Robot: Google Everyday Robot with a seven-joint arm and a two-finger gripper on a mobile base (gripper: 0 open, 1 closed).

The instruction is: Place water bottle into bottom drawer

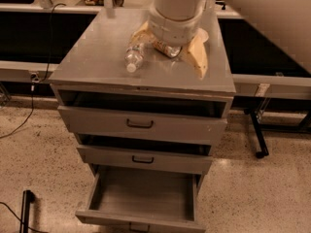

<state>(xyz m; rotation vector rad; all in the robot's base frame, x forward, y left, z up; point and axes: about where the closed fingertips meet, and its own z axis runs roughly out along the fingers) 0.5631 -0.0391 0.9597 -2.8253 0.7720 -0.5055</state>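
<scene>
Next, my gripper goes to the water bottle's body (135, 55), just behind its white cap, and closes there.
The water bottle (134, 56) lies on its side on the grey cabinet top (92, 57), white cap pointing toward the front edge. My gripper (167, 46) hangs from the thick white wrist over the middle of the top, just right of the bottle. Its yellowish fingers (197, 57) are spread open and hold nothing. One finger is by the bottle's far end and the other is toward the right edge. The bottom drawer (141, 219) is pulled out and shows a plain grey interior.
A shiny brown-gold can (168, 49) lies between my fingers. The two upper drawers (140, 124) with dark handles stand slightly ajar. A black stand leg (257, 136) is on the floor at right, a cable (24, 118) at left, and a long bench behind.
</scene>
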